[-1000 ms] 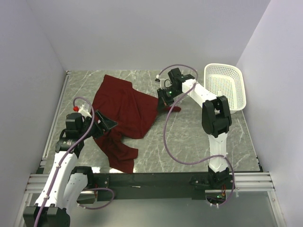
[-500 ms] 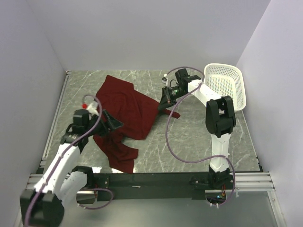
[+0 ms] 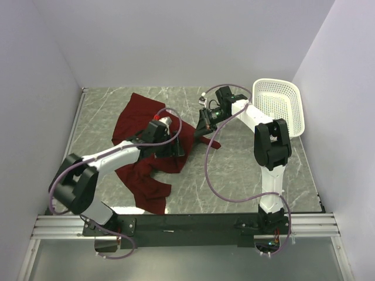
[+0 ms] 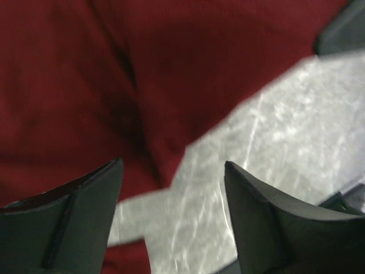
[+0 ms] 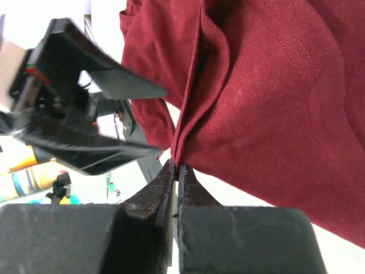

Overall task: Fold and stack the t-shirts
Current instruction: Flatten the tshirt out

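My right gripper will open and take the corner [image 4: 164,174] that my left gripper will lift, to spread the t-shirt, since it is pinching a bunched fold of the t-shirt.
The dark red t-shirt [image 3: 143,123] lies crumpled on the marble table [image 3: 246,170], left of centre. My right gripper [image 3: 202,131] holds its right edge, and in the right wrist view the right gripper [image 5: 175,166] is shut on a bunched fold of the t-shirt [image 5: 268,97]. My left arm reaches across the cloth, with the left gripper [image 3: 176,148] at the shirt's right-hand border. In the left wrist view the left gripper [image 4: 171,191] is open and holds nothing. Beyond its fingers lies the t-shirt [image 4: 85,85], with bare table [image 4: 274,137] to the right.
A white plastic basket [image 3: 280,106] stands at the back right of the table. White walls close in the table on the left, back and right. The right arm's purple cable [image 3: 206,170] loops over the middle of the table.
My left arm has swung from the table's left side across the t-shirt to its right border, jaws still open. The right gripper has stayed shut on the cloth, shifting only slightly.
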